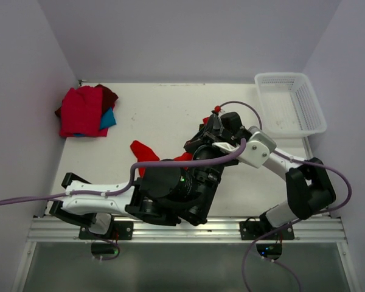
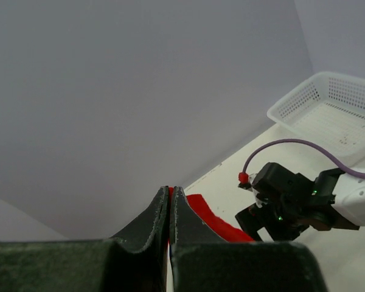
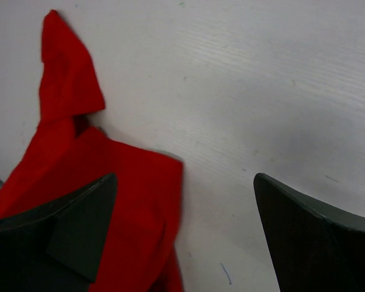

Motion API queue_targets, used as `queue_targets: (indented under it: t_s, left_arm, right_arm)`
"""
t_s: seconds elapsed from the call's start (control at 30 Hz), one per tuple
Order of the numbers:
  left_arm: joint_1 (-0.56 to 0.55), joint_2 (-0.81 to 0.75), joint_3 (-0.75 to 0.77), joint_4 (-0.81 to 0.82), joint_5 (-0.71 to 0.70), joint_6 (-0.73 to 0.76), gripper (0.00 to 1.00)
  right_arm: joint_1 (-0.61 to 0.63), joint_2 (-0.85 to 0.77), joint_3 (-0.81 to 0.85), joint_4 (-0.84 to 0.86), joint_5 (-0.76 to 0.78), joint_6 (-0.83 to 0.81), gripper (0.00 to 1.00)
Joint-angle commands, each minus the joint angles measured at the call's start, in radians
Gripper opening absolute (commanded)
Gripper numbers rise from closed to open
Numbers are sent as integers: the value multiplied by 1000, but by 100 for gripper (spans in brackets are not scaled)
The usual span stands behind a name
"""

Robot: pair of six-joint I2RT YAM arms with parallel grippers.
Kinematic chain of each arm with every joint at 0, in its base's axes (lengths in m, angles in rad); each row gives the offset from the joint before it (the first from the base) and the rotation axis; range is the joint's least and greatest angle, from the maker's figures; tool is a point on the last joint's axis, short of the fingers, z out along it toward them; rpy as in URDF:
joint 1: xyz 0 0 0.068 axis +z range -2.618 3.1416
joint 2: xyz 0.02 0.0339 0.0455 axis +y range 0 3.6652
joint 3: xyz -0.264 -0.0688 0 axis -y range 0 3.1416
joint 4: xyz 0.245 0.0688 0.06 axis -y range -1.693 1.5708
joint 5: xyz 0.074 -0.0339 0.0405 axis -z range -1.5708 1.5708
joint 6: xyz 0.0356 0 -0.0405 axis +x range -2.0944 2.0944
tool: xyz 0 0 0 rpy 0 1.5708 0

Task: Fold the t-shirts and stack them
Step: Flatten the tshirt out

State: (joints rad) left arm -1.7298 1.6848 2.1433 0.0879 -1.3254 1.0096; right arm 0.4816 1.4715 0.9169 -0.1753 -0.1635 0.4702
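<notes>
I should next use my right gripper to grab the red t-shirt by its sleeve's base (image 1: 150, 159) (image 3: 75, 121), where the sleeve meets the crumpled body.
A large bright red t-shirt (image 1: 145, 152) lies crumpled mid-table, mostly hidden under both arms. My left gripper (image 2: 171, 190) is shut, with a thin edge of this red cloth (image 2: 210, 222) pinched between its fingers and lifted off the table. My right gripper (image 3: 185, 177) is open and low over the table, its left finger above the shirt's edge (image 3: 128, 194) and its right finger over bare table. It also shows in the top view (image 1: 208, 129). A stack of folded shirts sits at the far left: red (image 1: 80, 112) on top, dark maroon (image 1: 109, 95) and teal-blue (image 1: 108, 118) beneath.
A white plastic mesh basket (image 1: 309, 100) stands at the far right corner, also in the left wrist view (image 2: 292, 103). Purple cables run along both arms. White walls enclose the table on three sides.
</notes>
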Motion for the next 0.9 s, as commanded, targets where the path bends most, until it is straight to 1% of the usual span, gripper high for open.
queue_targets:
  t_s: [0.0, 0.07, 0.1, 0.17, 0.2, 0.33, 0.47, 0.57, 0.63, 0.87]
  left_arm:
    - [-7, -5, 52, -17, -11, -55, 0]
    - [-7, -5, 50, -48, -12, -78, 0]
    - [-7, -7, 49, -50, -17, -94, 0]
    - [-7, -20, 30, -53, -18, -117, 0]
    - [-7, -26, 23, -53, -17, -127, 0]
    - [-7, -57, -17, -53, -20, -163, 0]
    - [-8, -62, -33, -53, -21, -174, 0]
    - [-10, -68, -39, -51, -20, -178, 0]
    - [-10, -82, -51, -42, -21, -183, 0]
    - [-13, -132, -111, 3, -31, -184, 0]
  right_arm:
    - [0, 90, 69, 169, -362, 7, 99]
    - [3, 131, 80, 283, -457, 51, 99]
    - [5, 162, 83, 313, -540, 67, 99]
    - [20, 196, 109, 347, -597, 77, 99]
    - [26, 210, 118, 347, -631, 73, 99]
    - [69, 269, 157, 324, -674, 44, 99]
    - [155, 332, 201, 243, -731, -13, 99]
    - [218, 392, 229, 191, -713, -31, 99]
    - [259, 415, 226, 188, -697, -28, 99]
    - [314, 475, 195, 229, -659, 5, 99]
